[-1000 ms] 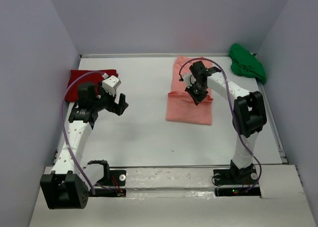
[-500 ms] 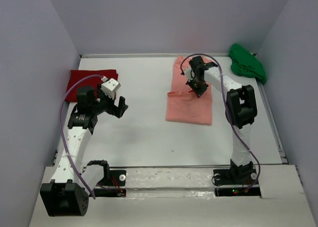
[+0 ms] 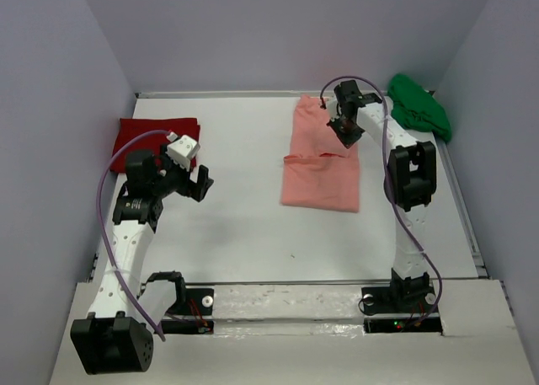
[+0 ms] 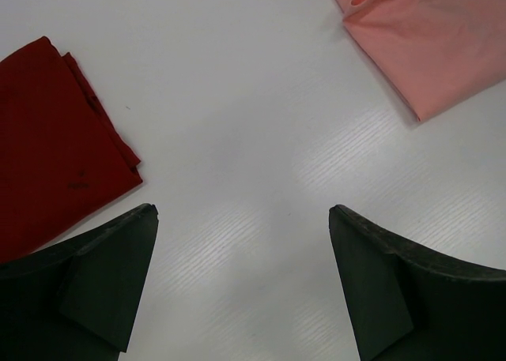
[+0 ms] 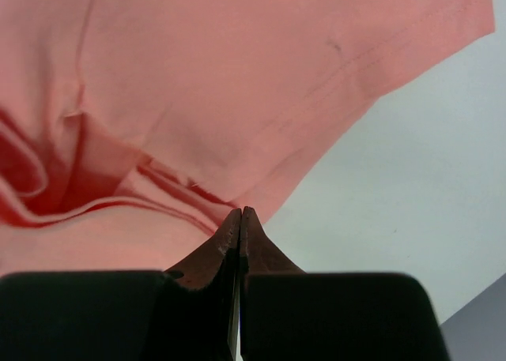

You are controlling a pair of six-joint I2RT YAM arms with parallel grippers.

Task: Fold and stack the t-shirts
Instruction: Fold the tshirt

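The near corner (image 3: 283, 203) (image 4: 419, 118) of the salmon-pink t-shirt, on the side towards the deep red t-shirt, will be gripped by my left gripper.
The salmon-pink t-shirt (image 3: 320, 179) lies partly folded right of the table's middle; it also shows in the left wrist view (image 4: 427, 45). My right gripper (image 3: 345, 131) is over its far right edge, jaws pressed together on a fold of the pink cloth (image 5: 198, 77) at the tips (image 5: 240, 212). The deep red t-shirt (image 3: 139, 136) lies folded at the far left, and shows in the left wrist view (image 4: 47, 148). My left gripper (image 3: 202, 181) is open and empty (image 4: 243, 242) above bare table just right of it. The bright green t-shirt (image 3: 418, 107) is crumpled in the far right corner.
Grey walls enclose the white table (image 3: 244, 225) at the left, back and right. The arm bases stand at the near edge.
My right gripper has moved from the middle of the pink shirt toward its far right edge, drawing cloth with it. My left gripper has pulled back slightly toward the left.
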